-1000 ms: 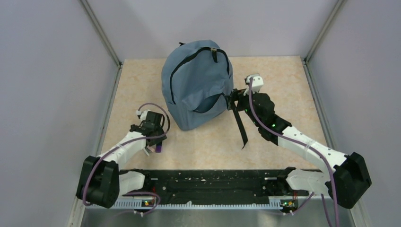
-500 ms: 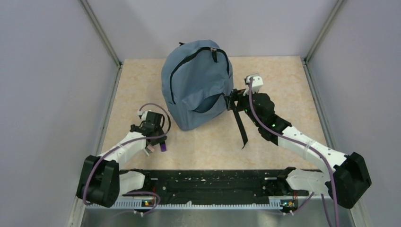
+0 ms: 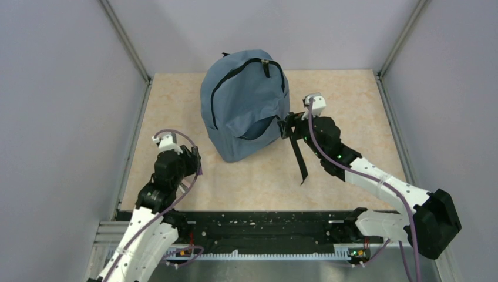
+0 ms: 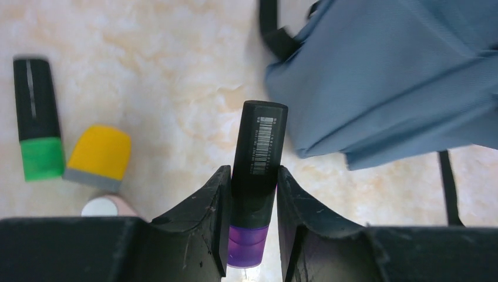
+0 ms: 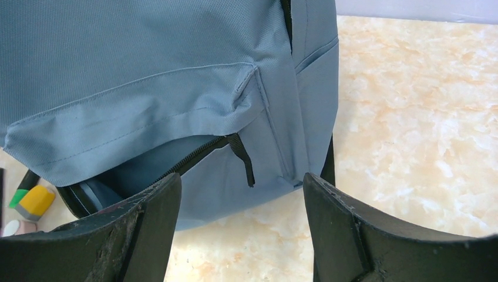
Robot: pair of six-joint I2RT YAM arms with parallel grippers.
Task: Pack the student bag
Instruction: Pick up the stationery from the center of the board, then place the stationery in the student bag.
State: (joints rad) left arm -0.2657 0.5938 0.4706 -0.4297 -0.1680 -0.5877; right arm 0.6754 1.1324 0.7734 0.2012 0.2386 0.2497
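Note:
My left gripper will release the black marker inside the open front pocket [image 3: 259, 128] of the grey-blue student bag, letting go of it there. The marker is now held above the table.
The student bag [image 3: 244, 100], a grey-blue backpack, lies at the back centre of the table with a black strap [image 3: 298, 158] trailing toward me. My left gripper [image 4: 252, 179] is shut on a black marker with a purple cap [image 4: 258, 147], held above the table just left of the bag's lower corner [image 4: 376, 88]; in the top view this gripper [image 3: 191, 160] hovers left of the bag. My right gripper [image 5: 241, 197] is open and holds nothing. It faces the bag's front pocket, whose zipper [image 5: 194, 155] gapes open with the pull tab [image 5: 244, 161] hanging. In the top view it [image 3: 288, 126] sits at the bag's right edge.
On the table left of the held marker lie a black-and-green highlighter [image 4: 36, 123], a yellow-and-grey piece [image 4: 98, 155] and a small pink-white item [image 4: 106, 205]. Grey walls enclose the tabletop [image 3: 352, 100] on three sides.
The left gripper has closed on the purple-capped marker and lifted it off the table, the arm rising and pulling back to the left. The right arm has stayed put.

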